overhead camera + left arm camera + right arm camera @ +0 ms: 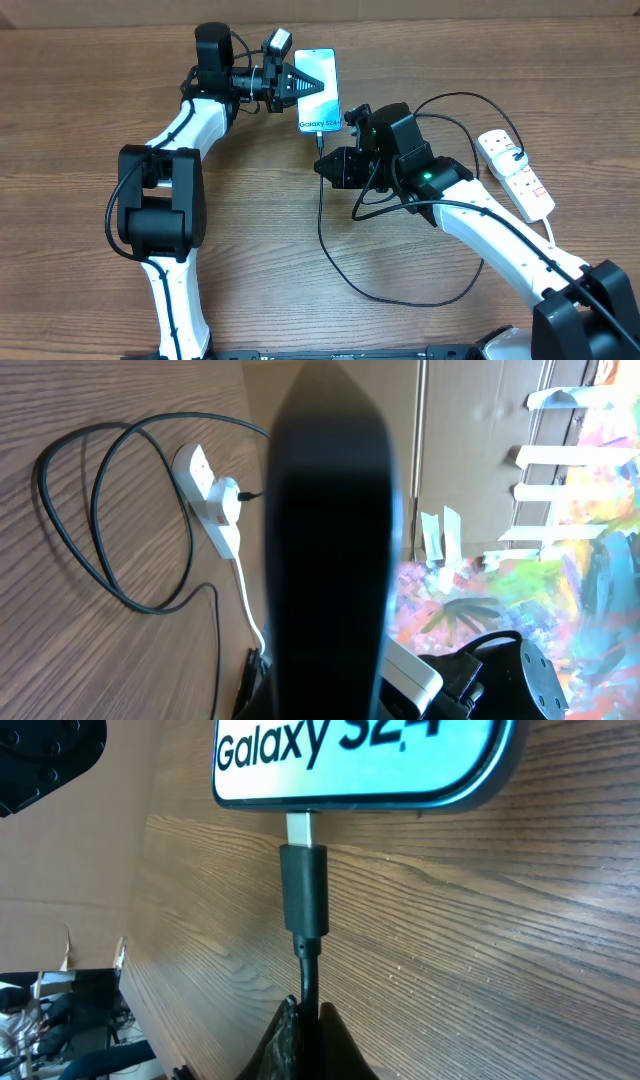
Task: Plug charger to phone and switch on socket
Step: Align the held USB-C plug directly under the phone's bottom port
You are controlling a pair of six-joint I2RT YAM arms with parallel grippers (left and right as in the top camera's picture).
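Note:
The silver tip shows outside the phone's port as my right gripper holds the thin cable, so next I grip the black connector (305,895) and push it in.
The phone (322,100) is held screen up above the wooden table, its "Galaxy S24" end (360,750) facing my right gripper. My left gripper (305,84) comes in from the left and is shut on the phone's side edge. In the left wrist view a dark slab (330,540) fills the middle and hides the jaws. My right gripper (308,1015) is shut on the charger cable (400,295) just behind its black connector (303,885). The connector's silver tip (302,827) is just outside the phone's bottom port. The socket (517,175) lies at the far right.
The black cable (100,560) loops widely over the table between the phone and the socket (213,500), where a white plug sits in an outlet. The socket's white cord (248,605) trails toward the table's edge. A colourful board stands beyond the table in the left wrist view.

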